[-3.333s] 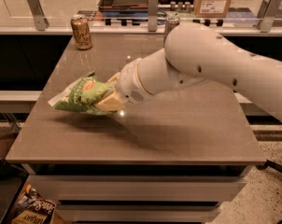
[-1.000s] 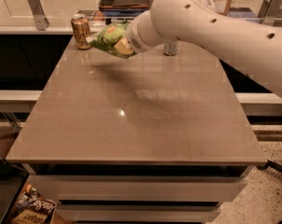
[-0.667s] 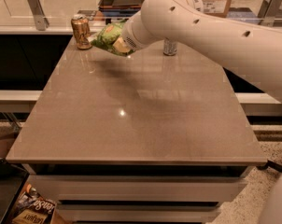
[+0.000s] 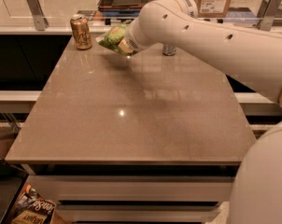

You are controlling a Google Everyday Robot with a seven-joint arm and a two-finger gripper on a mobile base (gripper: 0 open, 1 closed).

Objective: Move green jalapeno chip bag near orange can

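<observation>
I will let go of the green jalapeno chip bag with my gripper on the table's far end [image 4: 110, 41], close beside the orange can.
The green jalapeno chip bag [image 4: 112, 38] is held just above the far part of the table, a short way right of the orange can [image 4: 80, 31]. The orange can stands upright near the table's far left corner. My gripper [image 4: 124, 44] is shut on the chip bag's right end, with the big white arm [image 4: 211, 31] stretching in from the right. The bag and the can are apart, with a small gap between them.
The brown table [image 4: 131, 115] spreads toward me. A silver-grey can [image 4: 169, 49] stands at the far edge, mostly hidden behind the arm. A counter with metal rail posts [image 4: 34, 6] and a cardboard box [image 4: 215, 1] lies behind. A snack packet [image 4: 31, 209] lies on the floor at lower left.
The gripper has carried the chip bag from the table's left middle up to the far edge beside the orange can. In the last second it has barely moved.
</observation>
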